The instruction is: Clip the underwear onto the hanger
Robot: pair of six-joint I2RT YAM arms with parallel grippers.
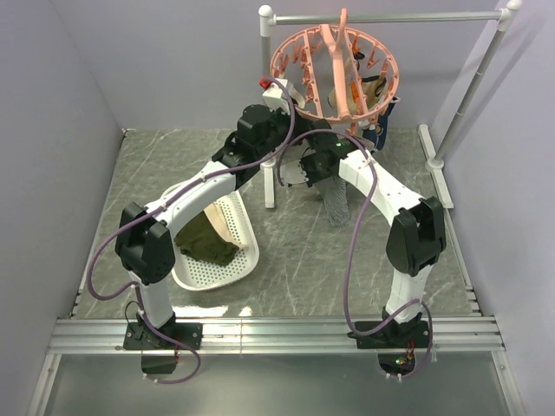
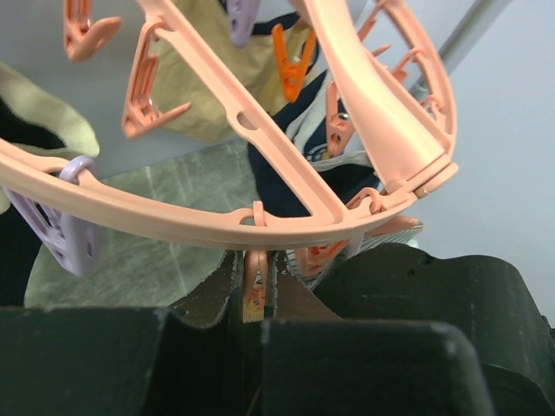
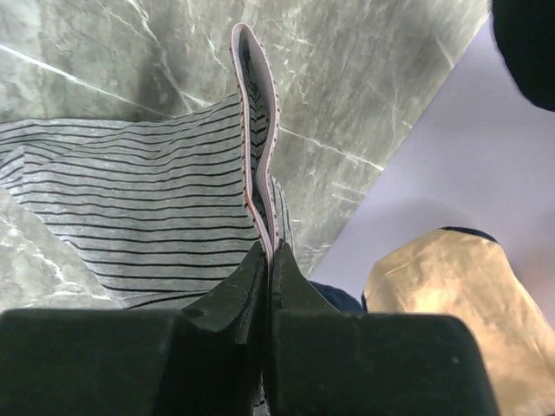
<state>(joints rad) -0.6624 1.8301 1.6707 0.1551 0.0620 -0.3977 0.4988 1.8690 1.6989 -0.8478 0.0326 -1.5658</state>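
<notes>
The waistband's loose end sticks far out past the robot's right gripper, so that gripper should open and take the waistband closer to its tip [image 3: 270, 130] before clipping.
The salmon-pink hanger [image 1: 334, 74] hangs by its hook from the rail at the back. My left gripper [image 1: 291, 97] is at the ring's near-left edge. In the left wrist view it [image 2: 254, 276] is shut on a pink clip peg [image 2: 254, 290] hanging under the hanger's ring [image 2: 173, 221]. My right gripper [image 1: 312, 169] is lower, just below the ring. It [image 3: 269, 253] is shut on the waistband edge of the striped underwear [image 3: 130, 217]. The underwear [image 1: 336, 204] hangs from it down to the table.
A white basket [image 1: 238, 260] with an olive-green garment [image 1: 206, 241] sits at the left. The grey rail stand [image 1: 381, 17] spans the back. A dark navy garment [image 1: 382, 130] and a tan one [image 1: 368, 87] hang from the hanger. A purple peg [image 2: 52, 225] is at the ring's left.
</notes>
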